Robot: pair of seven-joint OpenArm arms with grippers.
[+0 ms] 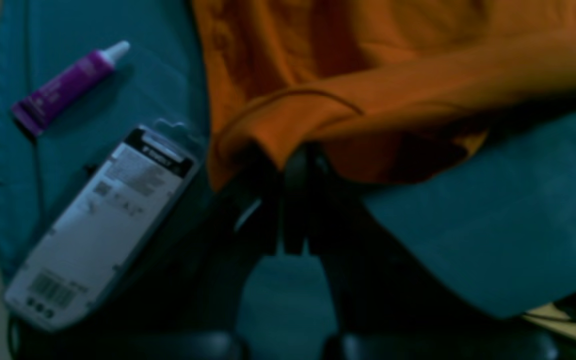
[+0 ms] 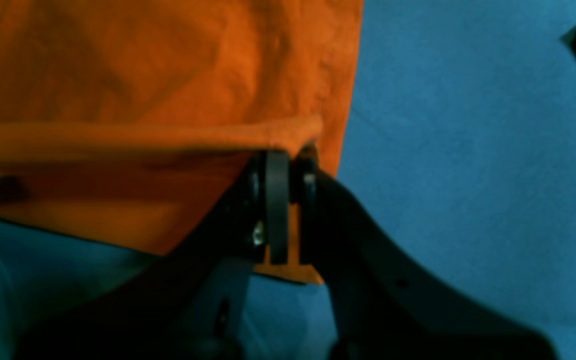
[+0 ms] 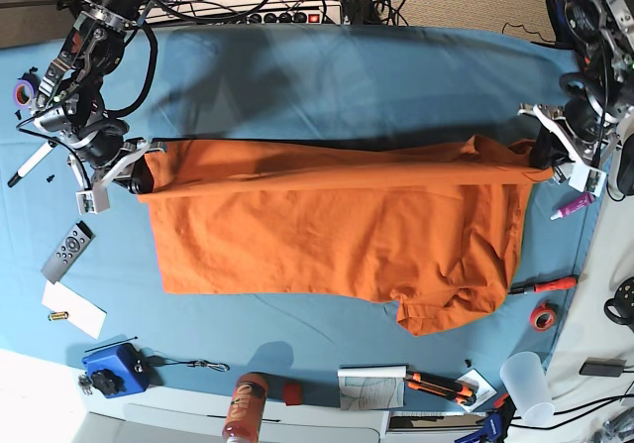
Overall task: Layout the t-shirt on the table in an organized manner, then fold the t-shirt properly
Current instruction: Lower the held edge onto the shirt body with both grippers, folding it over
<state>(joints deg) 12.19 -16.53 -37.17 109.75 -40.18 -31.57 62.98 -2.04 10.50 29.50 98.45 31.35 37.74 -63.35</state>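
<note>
Next, my left gripper lets go of the hem on the t-shirt's side edge (image 3: 511, 232) between the purple tube and the screwdriver.
The orange t-shirt (image 3: 337, 235) lies stretched sideways across the teal table (image 3: 347, 86). Its held edge is pulled taut in a straight line between my two grippers, with more of the shirt right behind it. In the base view my right gripper (image 3: 139, 173) is at the shirt's left end and my left gripper (image 3: 543, 161) at its right end. The right wrist view shows the right gripper (image 2: 288, 160) shut on a folded edge of the t-shirt (image 2: 143, 75). Seen from the left wrist, the left gripper (image 1: 293, 157) is shut on a hem of the t-shirt (image 1: 393, 75).
Near the left gripper lie a purple tube (image 1: 68, 85) and a blister pack (image 1: 103, 225). A remote (image 3: 67, 250), white paper (image 3: 74, 309) and blue box (image 3: 114, 367) sit front left. A screwdriver (image 3: 543, 286), tape roll (image 3: 542, 316), cup (image 3: 525, 376) and bottle (image 3: 243, 403) line the front edge.
</note>
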